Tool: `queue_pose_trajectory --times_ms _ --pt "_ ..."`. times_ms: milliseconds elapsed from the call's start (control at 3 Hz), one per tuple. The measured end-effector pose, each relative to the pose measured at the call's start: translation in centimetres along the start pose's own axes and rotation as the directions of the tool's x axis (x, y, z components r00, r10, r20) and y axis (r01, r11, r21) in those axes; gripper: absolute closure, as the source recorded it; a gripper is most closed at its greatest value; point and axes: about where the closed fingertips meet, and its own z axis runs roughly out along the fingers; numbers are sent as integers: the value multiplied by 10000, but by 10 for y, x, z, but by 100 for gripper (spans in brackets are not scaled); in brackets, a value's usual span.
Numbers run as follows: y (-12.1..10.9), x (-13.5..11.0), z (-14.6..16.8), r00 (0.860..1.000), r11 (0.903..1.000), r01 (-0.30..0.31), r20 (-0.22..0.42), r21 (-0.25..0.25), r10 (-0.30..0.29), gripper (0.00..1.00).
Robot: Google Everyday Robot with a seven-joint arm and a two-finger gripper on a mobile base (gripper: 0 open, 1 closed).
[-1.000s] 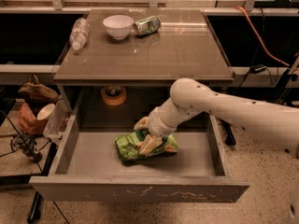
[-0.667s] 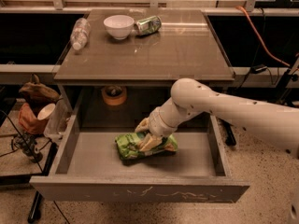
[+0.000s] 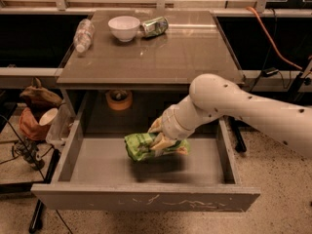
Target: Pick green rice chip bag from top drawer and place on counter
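The green rice chip bag, now held inside the open top drawer, will be let go by my gripper on the counter point(image 3: 154, 61) in front of the crushed green can.
The green rice chip bag point(image 3: 141, 146) is in the middle of the open top drawer point(image 3: 146, 199), held a little above the drawer floor with its shadow below it. My gripper point(image 3: 161, 141) reaches down from the right on the white arm point(image 3: 234, 106) and is shut on the bag's right half. The counter point(image 3: 170, 52) is the glossy grey-brown top right above the drawer.
On the counter's back left stand a white bowl point(image 3: 123, 27), a crushed green can point(image 3: 155, 26) and a lying plastic bottle point(image 3: 83, 34). An orange roll of tape point(image 3: 119, 99) sits in the drawer's back left. Clutter and cables lie on the floor at left.
The gripper has lifted the bag slightly off the drawer floor and shifted it a little to the right; a shadow now shows beneath it.
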Motion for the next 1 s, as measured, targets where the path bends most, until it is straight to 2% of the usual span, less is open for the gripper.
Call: queue_pose_trajectory --times_ms 333,667,1000 --pt "-22 -46 -66 9896 9903 1063 -1066 895 -966 100" --pt "-64 -93 -107 9473 9539 2673 -2188 1367 -2341 100" --pt "-116 -125 -121 8889 9004 4007 -3098 1693 -3374 100"
